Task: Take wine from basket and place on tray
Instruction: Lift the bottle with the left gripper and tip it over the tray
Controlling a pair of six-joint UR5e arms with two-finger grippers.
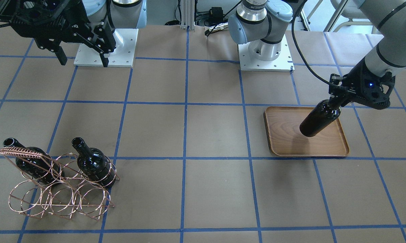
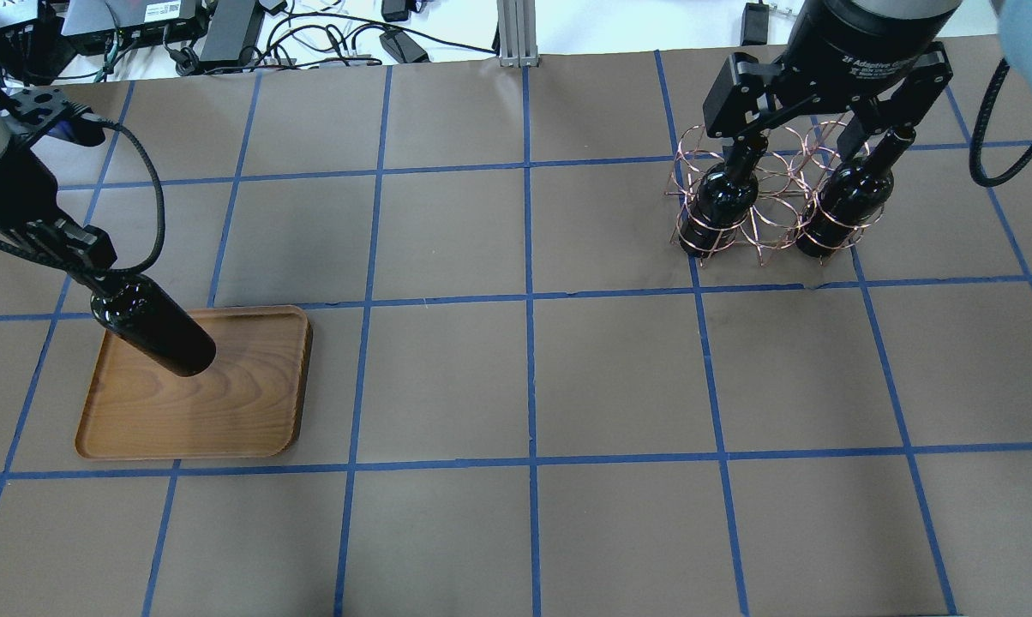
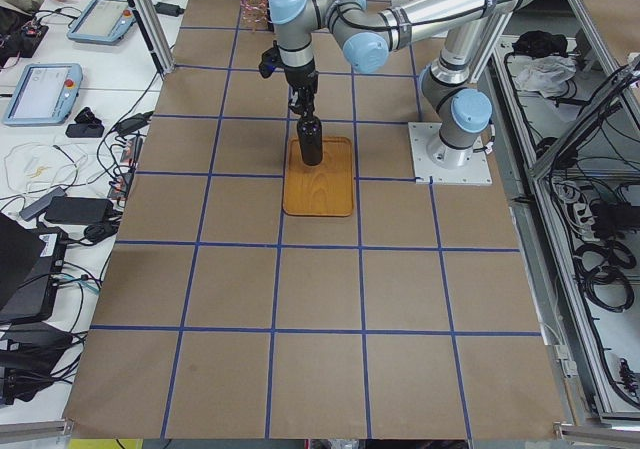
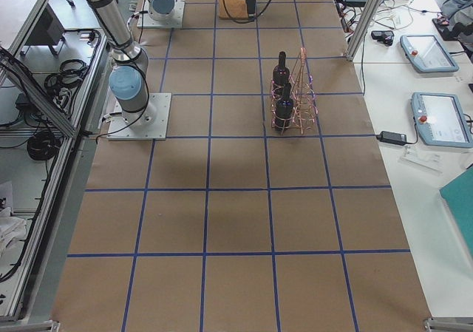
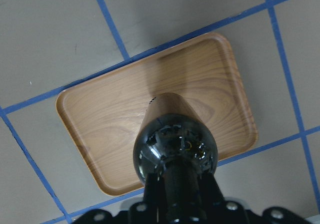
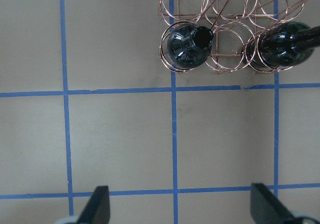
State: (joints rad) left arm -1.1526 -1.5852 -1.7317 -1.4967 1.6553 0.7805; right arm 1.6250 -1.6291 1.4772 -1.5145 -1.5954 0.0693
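Note:
Next, my left gripper releases the wine bottle so it stands upright on the middle of the wooden tray (image 1: 305, 132) (image 5: 160, 113).
My left gripper (image 1: 334, 103) is shut on the neck of a near-black wine bottle (image 1: 316, 121) and holds it upright over the wooden tray (image 1: 290, 145). I cannot tell whether its base touches the tray. The left wrist view looks down the bottle (image 5: 175, 144) onto the tray (image 5: 100, 119). The copper wire basket (image 1: 61, 199) holds two more bottles (image 1: 95, 165) (image 1: 31, 162) upright, with an empty slot between them. My right gripper (image 2: 816, 128) is open and empty, high above the basket (image 2: 773, 231). Its fingers (image 6: 100, 206) frame the bare table near the basket (image 6: 230, 14).
The table is brown paper with a blue tape grid. The two arm bases (image 1: 265, 54) (image 1: 105, 47) stand at the robot's edge. Cables and electronics (image 2: 225, 26) lie beyond the far edge, and tablets (image 4: 425, 51) on a side bench.

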